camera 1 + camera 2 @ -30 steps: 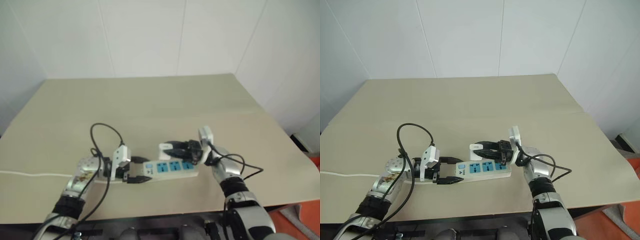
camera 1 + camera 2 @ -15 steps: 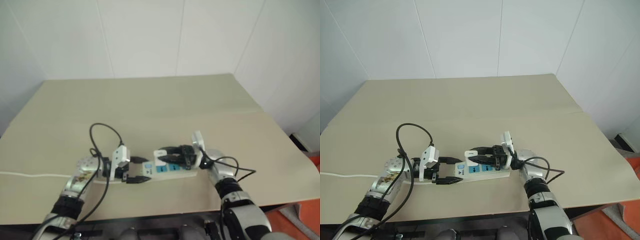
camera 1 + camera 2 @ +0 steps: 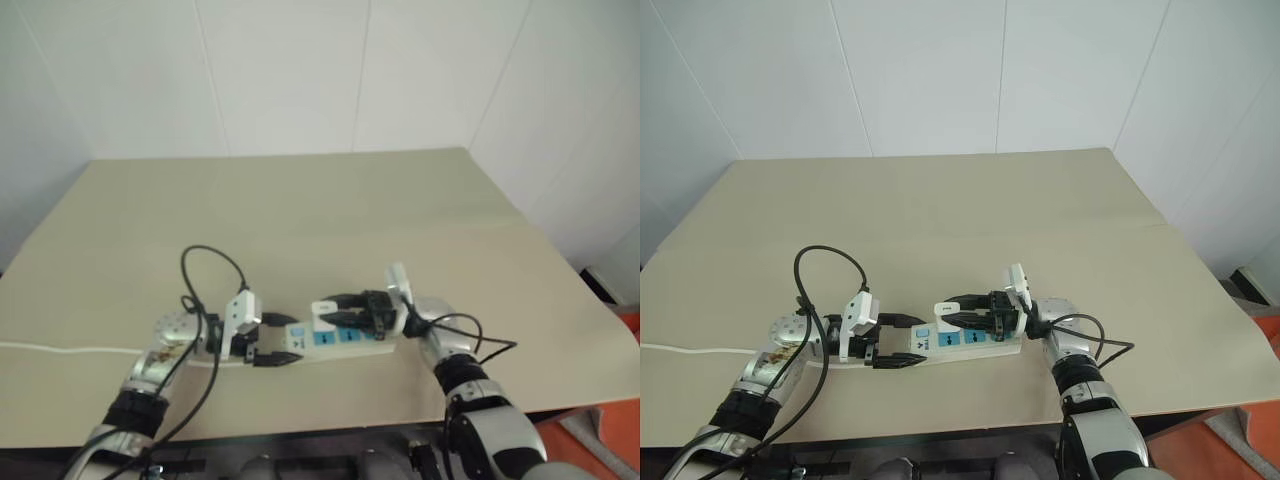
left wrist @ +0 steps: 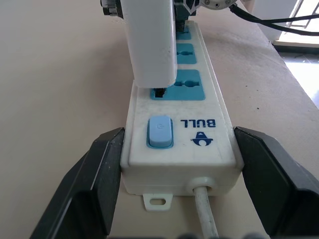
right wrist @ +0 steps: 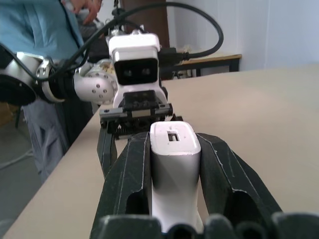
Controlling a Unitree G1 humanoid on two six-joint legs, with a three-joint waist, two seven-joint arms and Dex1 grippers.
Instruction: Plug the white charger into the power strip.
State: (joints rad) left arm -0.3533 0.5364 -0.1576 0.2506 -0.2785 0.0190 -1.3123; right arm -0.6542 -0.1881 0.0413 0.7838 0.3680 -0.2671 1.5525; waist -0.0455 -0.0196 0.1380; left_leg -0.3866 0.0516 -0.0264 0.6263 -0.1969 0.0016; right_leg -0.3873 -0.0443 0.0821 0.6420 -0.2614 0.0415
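My right gripper needs to release the white charger, now upright over the power strip, in the blue socket (image 3: 323, 334) that is closest to the switch end of the power strip.
The power strip (image 3: 1012, 346) lies on the tan table, a white bar with blue sockets and its switch end pointing left. My left gripper (image 3: 915, 341) is shut on that switch end, one black finger (image 4: 94, 184) on each side. My right gripper (image 3: 948, 316) reaches in level from the right and is shut on the white charger (image 3: 945, 310). In the left wrist view the charger (image 4: 149, 45) stands upright with its lower end on the socket (image 4: 184, 89) nearest the switch (image 4: 159, 132). Its prongs are hidden. The right wrist view looks along the charger (image 5: 174, 169) between the fingers (image 5: 134, 174).
The strip's thin white cord (image 3: 690, 350) runs left off the table. Black cables (image 3: 830, 262) loop above my left wrist. The table's front edge (image 3: 940, 420) is close in front of the strip. A person in blue (image 5: 35, 25) stands beyond the table's front edge, toward the left.
The right gripper has tilted and brought the charger down a little, onto the socket beside the switch. The left gripper and the strip have stayed put.
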